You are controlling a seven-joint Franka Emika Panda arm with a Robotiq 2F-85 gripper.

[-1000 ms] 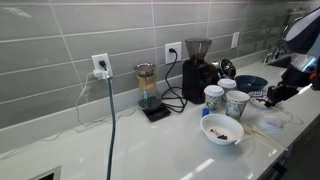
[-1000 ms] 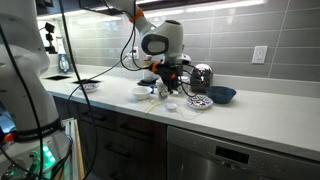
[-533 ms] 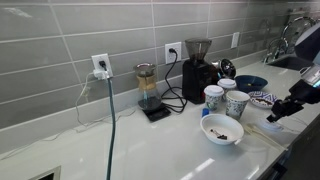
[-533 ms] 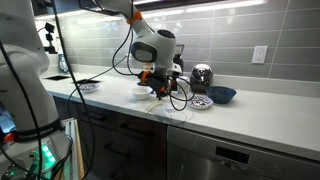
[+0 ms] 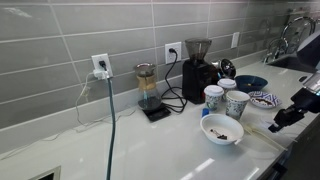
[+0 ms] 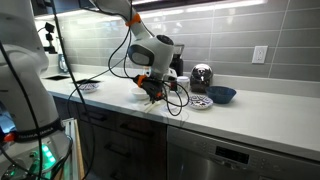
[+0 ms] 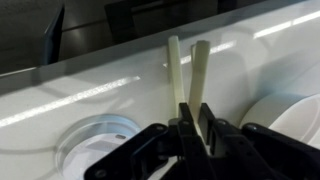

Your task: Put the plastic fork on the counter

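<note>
Next, I release the cream plastic fork, held just above the glossy counter, on the counter (image 5: 263, 135) (image 7: 206, 84) next to the white bowl, with the fork's handle toward the front edge.
In the wrist view my gripper (image 7: 192, 118) is shut on a cream plastic fork (image 7: 200, 65) that sticks out ahead of the jaws, just above the glossy white counter (image 7: 100, 90). A second pale strip beside it is another utensil lying on the counter. In both exterior views the gripper (image 5: 283, 119) (image 6: 152, 92) hangs low over the counter (image 5: 150, 150) (image 6: 260, 110) near its front edge, beside the dishes. The fork is too small to make out there.
A white bowl (image 5: 222, 129), three patterned cups (image 5: 213, 97) (image 5: 236, 103), a blue bowl (image 5: 250, 83) and a patterned plate (image 5: 262, 98) stand close by. A coffee grinder (image 5: 197, 68) and a carafe on a scale (image 5: 148, 90) sit by the tiled wall. A round lid and a bowl rim flank the jaws.
The gripper has moved down and toward the counter's front edge, away from the cups and plate, still holding the fork.
</note>
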